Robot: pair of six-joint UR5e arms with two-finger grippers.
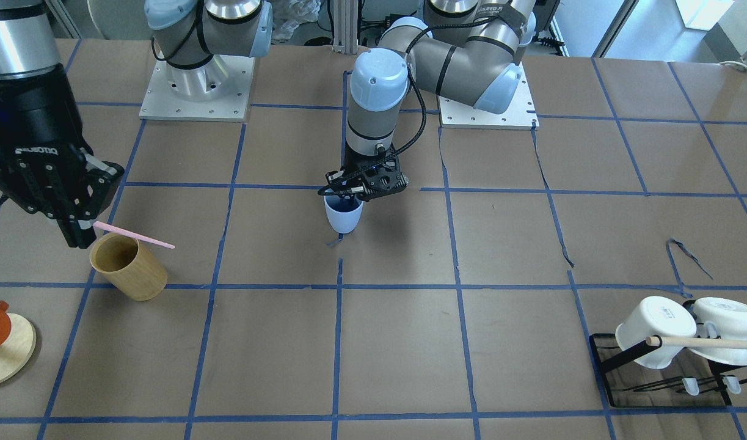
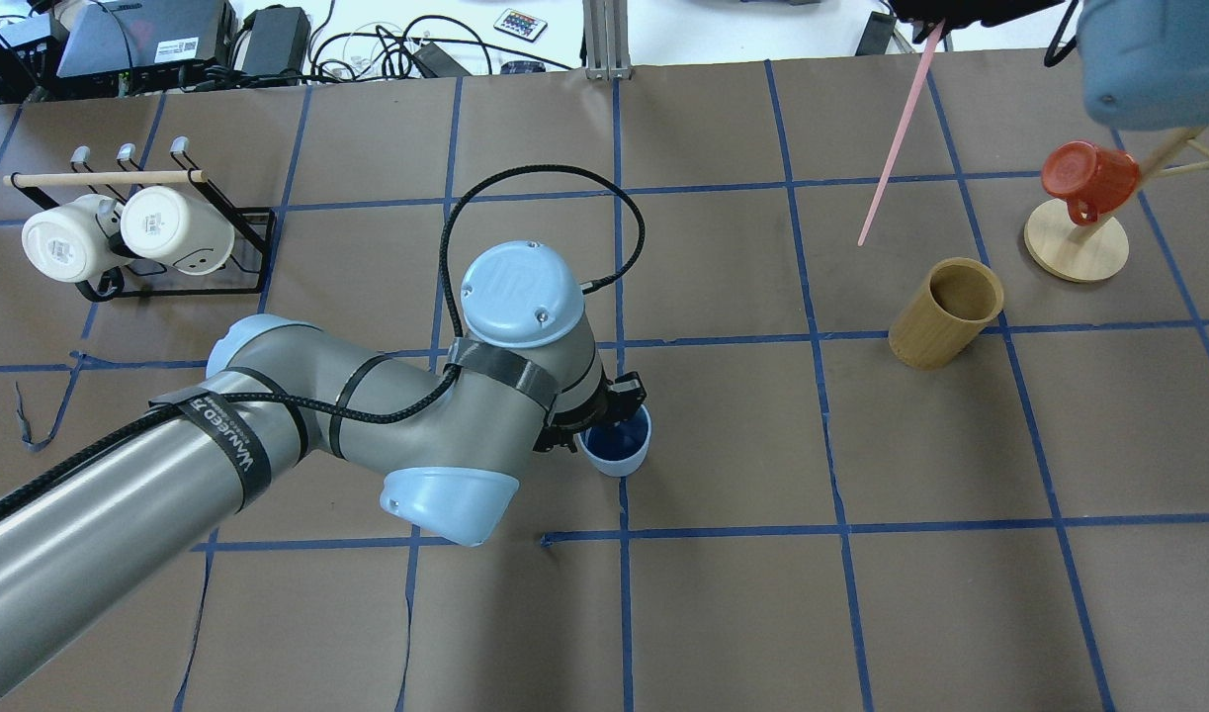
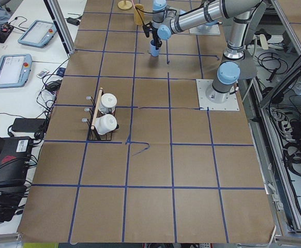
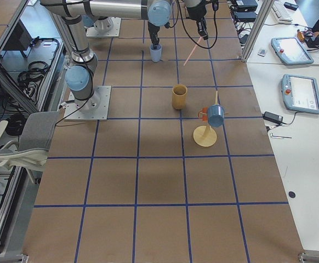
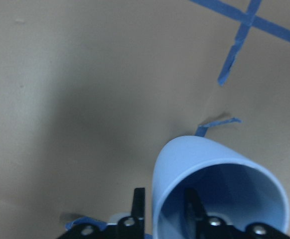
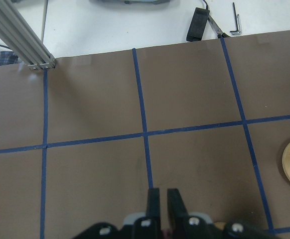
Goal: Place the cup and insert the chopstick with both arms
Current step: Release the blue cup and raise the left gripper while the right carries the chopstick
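Next, I let go of the pink chopstick with my right gripper inside the light blue cup [image 1: 345,208] near the middle of the table.
My left gripper [image 1: 349,194] is shut on the rim of the light blue cup [image 1: 343,215] near the table's middle, with one finger inside and one outside. The left wrist view shows the cup [image 5: 219,179] standing upright on the brown paper. My right gripper [image 1: 79,237] is shut on one end of the thin pink chopstick [image 1: 136,236]. The stick slants out in the air to the side of the tan wooden cylinder [image 1: 129,267]. In the overhead view the chopstick [image 2: 896,138] hangs from the gripper [image 2: 935,22] at the top edge.
A black rack [image 1: 611,357] with two white mugs [image 1: 654,333] and a pale wooden rod [image 1: 709,343] stands on the robot's far left. A red cup [image 2: 1088,181] hangs on a round wooden stand [image 2: 1076,252] beside the wooden cylinder [image 2: 945,311].
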